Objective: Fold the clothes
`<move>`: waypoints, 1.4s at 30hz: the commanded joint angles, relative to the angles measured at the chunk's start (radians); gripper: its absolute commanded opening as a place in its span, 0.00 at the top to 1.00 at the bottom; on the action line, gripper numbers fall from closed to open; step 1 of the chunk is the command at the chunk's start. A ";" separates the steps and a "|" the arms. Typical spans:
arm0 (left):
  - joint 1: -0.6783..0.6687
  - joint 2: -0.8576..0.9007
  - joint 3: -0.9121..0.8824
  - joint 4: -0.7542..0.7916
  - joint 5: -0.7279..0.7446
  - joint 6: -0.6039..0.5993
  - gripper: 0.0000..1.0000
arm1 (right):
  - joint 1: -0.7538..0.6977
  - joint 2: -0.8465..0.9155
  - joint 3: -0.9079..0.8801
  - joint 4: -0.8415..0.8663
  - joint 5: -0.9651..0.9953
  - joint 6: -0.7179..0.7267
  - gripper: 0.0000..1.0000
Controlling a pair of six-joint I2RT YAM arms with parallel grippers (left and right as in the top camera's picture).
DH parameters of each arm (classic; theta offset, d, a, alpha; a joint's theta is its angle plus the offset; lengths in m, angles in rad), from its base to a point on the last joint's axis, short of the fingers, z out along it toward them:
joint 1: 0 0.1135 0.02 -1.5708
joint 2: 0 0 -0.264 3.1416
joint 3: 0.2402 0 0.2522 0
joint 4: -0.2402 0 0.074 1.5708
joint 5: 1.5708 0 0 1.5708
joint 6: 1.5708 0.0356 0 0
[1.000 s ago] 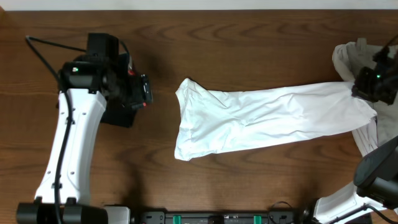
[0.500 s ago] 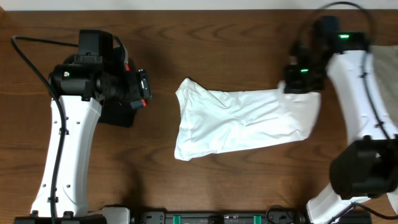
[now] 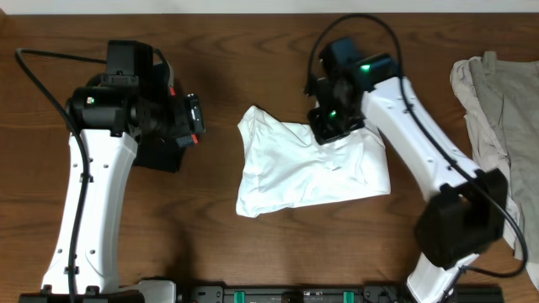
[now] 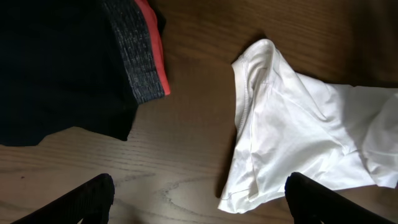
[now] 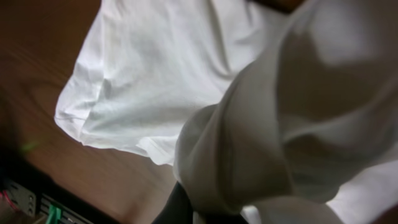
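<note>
The robot's left gripper should close on the middle of the white T-shirt's edge [image 3: 245, 158] [image 4: 242, 123] facing the black garment, because that end of the T-shirt still has to be folded over.
The white T-shirt [image 3: 295, 168] lies in the middle of the table, its right part doubled back over itself. My right gripper [image 3: 334, 128] is shut on the folded-over end above the shirt's upper edge; in the right wrist view white cloth [image 5: 273, 124] drapes over the gripper [image 5: 211, 214] and hides all but one dark finger [image 5: 177, 208]. My left gripper [image 3: 195, 118] hangs open to the left of the shirt, holding nothing. In the left wrist view, the shirt's sleeve end [image 4: 273, 124] lies between and beyond its wide-apart fingers [image 4: 81, 202].
A black garment with an orange-and-grey waistband [image 4: 146, 56] lies under my left arm [image 3: 160, 156]. A beige-khaki garment [image 3: 497, 109] is heaped at the right edge. Bare wood [image 3: 253, 59] shows around the shirt.
My right gripper has carried the shirt's right end from the far right leftward over the shirt, halving its length. The left arm shifted slightly, then held still.
</note>
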 commanded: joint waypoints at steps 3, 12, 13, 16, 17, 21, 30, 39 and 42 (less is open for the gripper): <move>-0.001 -0.010 0.017 -0.002 0.005 0.013 0.10 | 0.060 0.020 -0.010 -0.009 -0.051 0.009 0.84; -0.001 -0.010 0.017 -0.002 0.005 0.014 0.10 | 0.017 0.018 -0.008 -0.065 0.058 -0.048 0.68; -0.001 -0.010 0.017 -0.002 0.005 0.013 0.10 | 0.000 0.018 -0.008 -0.063 0.072 -0.047 0.68; -0.001 -0.010 0.017 0.000 0.005 0.013 0.10 | -0.061 0.018 -0.009 -0.039 0.076 -0.019 0.74; -0.001 -0.010 0.017 0.002 0.005 0.013 0.10 | -0.079 0.019 -0.010 -0.027 0.076 -0.012 0.78; -0.001 -0.010 0.017 0.002 0.005 0.013 0.09 | -0.115 0.030 -0.039 0.009 0.053 0.009 0.93; -0.001 -0.009 0.009 -0.018 0.005 0.003 0.10 | 0.001 0.081 -0.281 0.208 -0.119 0.054 0.96; -0.002 0.010 -0.106 -0.017 0.154 -0.018 0.10 | 0.072 0.075 -0.340 0.556 -0.152 0.161 0.90; -0.002 0.018 -0.193 0.030 0.214 -0.018 0.10 | 0.035 0.067 -0.282 0.557 -0.171 0.139 0.85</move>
